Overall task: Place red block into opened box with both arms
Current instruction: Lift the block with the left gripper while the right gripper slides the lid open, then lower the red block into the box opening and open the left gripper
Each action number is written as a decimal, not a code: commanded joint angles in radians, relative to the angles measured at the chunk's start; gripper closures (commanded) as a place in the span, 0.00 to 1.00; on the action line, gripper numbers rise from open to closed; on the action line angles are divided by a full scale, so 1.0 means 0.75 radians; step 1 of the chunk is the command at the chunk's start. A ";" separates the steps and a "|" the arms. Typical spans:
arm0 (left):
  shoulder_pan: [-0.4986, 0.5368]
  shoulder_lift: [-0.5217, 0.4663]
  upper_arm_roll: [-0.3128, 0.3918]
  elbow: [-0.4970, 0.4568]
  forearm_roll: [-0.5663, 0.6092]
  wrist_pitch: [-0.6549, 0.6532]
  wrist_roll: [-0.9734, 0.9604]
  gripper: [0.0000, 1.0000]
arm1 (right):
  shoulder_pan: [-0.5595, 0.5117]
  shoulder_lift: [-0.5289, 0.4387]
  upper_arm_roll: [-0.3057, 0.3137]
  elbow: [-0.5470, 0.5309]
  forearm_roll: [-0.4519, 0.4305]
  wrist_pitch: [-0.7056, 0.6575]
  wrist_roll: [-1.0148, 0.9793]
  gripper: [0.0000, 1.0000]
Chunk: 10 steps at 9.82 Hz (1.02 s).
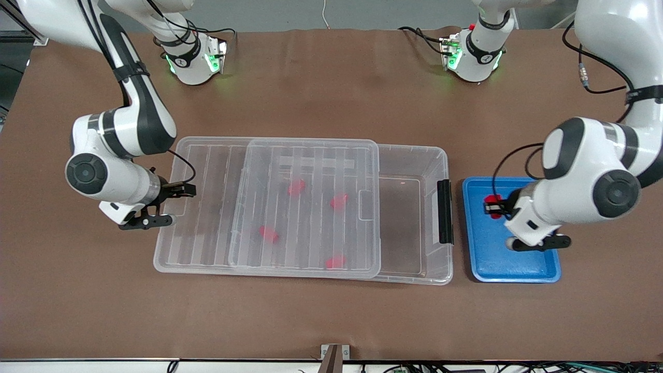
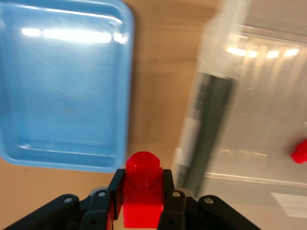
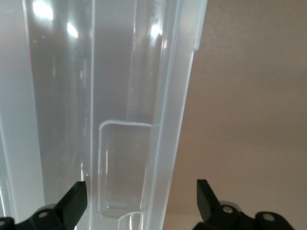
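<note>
The robot's left gripper will set the red block down on the clear box's uncovered bottom close to the lid's edge (image 1: pixel 391 201) (image 2: pixel 245 151).
My left gripper (image 1: pixel 493 206) (image 2: pixel 142 181) is shut on the red block (image 1: pixel 492 200) (image 2: pixel 142 194), holding it just above the blue tray (image 1: pixel 513 259) (image 2: pixel 62 91). The clear box (image 1: pixel 414 150) (image 2: pixel 259 120) lies mid-table with its black latch (image 1: pixel 445 211) (image 2: pixel 208 129) facing the tray. Its ribbed lid (image 1: pixel 311 228) is slid toward the right arm's end, so the latch end stands uncovered. My right gripper (image 1: pixel 178 190) (image 3: pixel 142 196) is open, its fingers on either side of the lid's edge (image 3: pixel 168 120) at that end.
Several other red blocks (image 1: pixel 296 187) (image 2: pixel 301 151) lie in the box, mostly under the lid. The brown table (image 1: pixel 331 77) spreads around the box and tray. Both arm bases stand along the table's edge farthest from the front camera.
</note>
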 commanded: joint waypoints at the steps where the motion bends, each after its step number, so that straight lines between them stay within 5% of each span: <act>1: -0.035 0.056 -0.087 -0.019 0.002 0.032 -0.147 1.00 | -0.018 -0.041 0.012 -0.037 -0.028 -0.014 -0.015 0.00; 6: -0.230 0.202 -0.085 -0.117 0.057 0.318 -0.217 1.00 | -0.099 -0.163 -0.002 0.272 0.035 -0.250 0.003 0.00; 10: -0.279 0.322 -0.087 -0.166 0.198 0.466 -0.204 1.00 | -0.085 -0.394 -0.241 0.358 0.170 -0.494 -0.019 0.00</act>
